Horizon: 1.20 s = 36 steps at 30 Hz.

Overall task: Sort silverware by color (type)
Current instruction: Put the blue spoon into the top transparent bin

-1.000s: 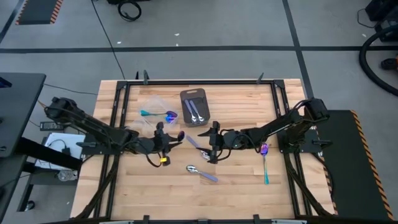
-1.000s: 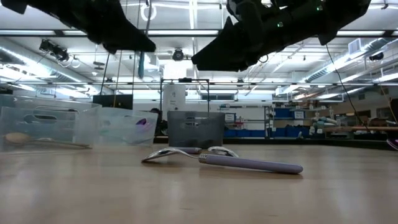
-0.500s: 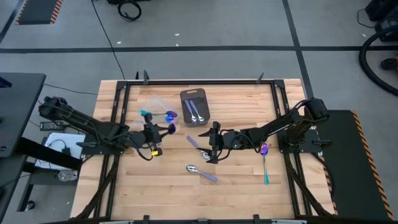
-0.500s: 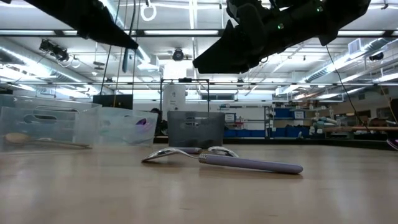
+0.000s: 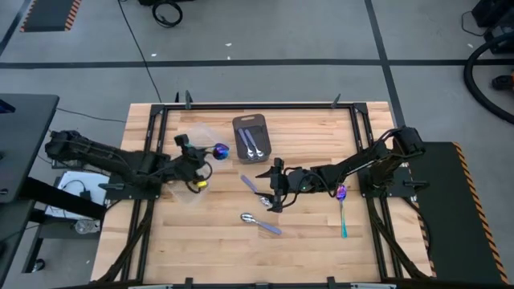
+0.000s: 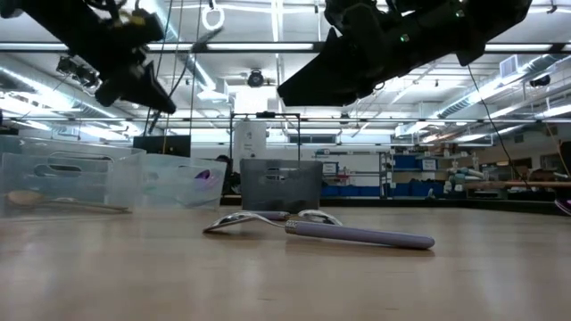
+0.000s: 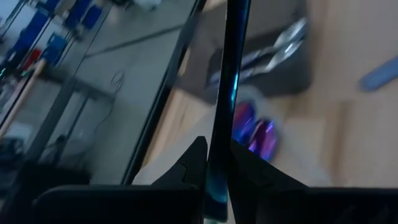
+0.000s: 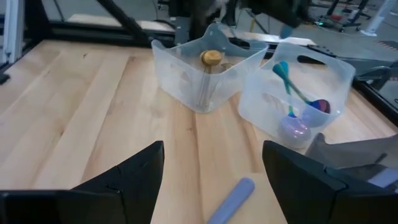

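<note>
I will use my left gripper to drop off the iridescent spoon in the clear tub with the purple spoon bowls (image 5: 205, 148) (image 7: 245, 155).
My left gripper (image 5: 196, 160) is shut on an iridescent spoon (image 7: 227, 93) with a teal handle and hangs above a clear tub (image 8: 292, 93) at the table's far left. Purple spoon bowls (image 7: 254, 129) lie in that tub, below the held handle. My right gripper (image 5: 273, 191) stands open near the table's middle, well above a spoon with a lilac handle (image 8: 233, 198). A silver spoon with a lilac handle (image 5: 261, 223) lies nearer the front. A purple-bowled, teal-handled spoon (image 5: 343, 207) lies at the right. My left gripper pinches the spoon's teal handle (image 7: 217, 146) between its two fingers. The handle runs crosswise to the fingertips, sticking out on either side of them. The spoon is lifted clear, above the tub.
A dark grey tray (image 5: 263, 148) with silver spoons (image 5: 250, 141) stands at the far middle. A second clear tub (image 8: 208, 74) beside the first one holds a gold spoon (image 8: 212, 58). Bare wood lies along the near edge and at the near left.
My left gripper has carried the iridescent spoon from the table's middle toward the far left, over the clear tub, rolling and tipping as it went. It has stayed shut on the handle.
</note>
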Motion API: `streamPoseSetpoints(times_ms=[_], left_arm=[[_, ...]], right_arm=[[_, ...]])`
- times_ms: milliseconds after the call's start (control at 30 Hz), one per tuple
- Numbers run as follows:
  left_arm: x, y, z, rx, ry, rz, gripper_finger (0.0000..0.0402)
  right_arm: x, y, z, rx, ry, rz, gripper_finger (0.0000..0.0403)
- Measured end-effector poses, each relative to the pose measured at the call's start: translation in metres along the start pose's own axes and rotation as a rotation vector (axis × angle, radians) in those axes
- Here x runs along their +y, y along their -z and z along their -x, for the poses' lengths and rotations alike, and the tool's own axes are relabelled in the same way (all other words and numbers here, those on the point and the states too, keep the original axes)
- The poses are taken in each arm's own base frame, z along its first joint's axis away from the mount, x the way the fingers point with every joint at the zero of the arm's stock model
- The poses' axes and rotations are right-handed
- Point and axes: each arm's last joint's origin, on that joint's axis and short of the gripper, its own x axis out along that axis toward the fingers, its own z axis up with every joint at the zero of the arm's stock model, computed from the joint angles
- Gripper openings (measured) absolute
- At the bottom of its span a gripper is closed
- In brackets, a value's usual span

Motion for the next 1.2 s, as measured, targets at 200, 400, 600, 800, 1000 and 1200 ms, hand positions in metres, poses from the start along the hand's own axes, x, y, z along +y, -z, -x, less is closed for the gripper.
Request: streamPoseSetpoints(times_ms=[200,400,600,800,1000,1200], left_arm=[[0.012,0.013,-0.012,0.138,-0.060,-0.036,0.0044],[0.021,0.017,-0.020,0.196,-0.052,-0.026,0.0044],[0.025,0.019,-0.024,0.218,-0.054,-0.092,0.0045],[0.026,0.023,-0.029,0.273,-0.045,-0.215,0.0045],[0.023,0.033,-0.044,0.415,0.009,-0.311,0.0045],[0.028,0.036,-0.049,0.563,0.065,-0.380,0.0045]], right_arm=[[0.001,0.000,0.000,0.004,-0.029,0.007,0.0281],[0.001,0.000,0.000,0.004,-0.043,0.015,0.0281],[0.001,0.000,0.000,0.004,-0.044,0.015,0.0281],[0.001,0.001,0.000,0.004,-0.044,0.015,0.0281],[0.001,0.000,0.000,0.002,-0.044,0.015,0.0281],[0.001,0.000,0.000,-0.002,-0.044,0.014,0.0281]])
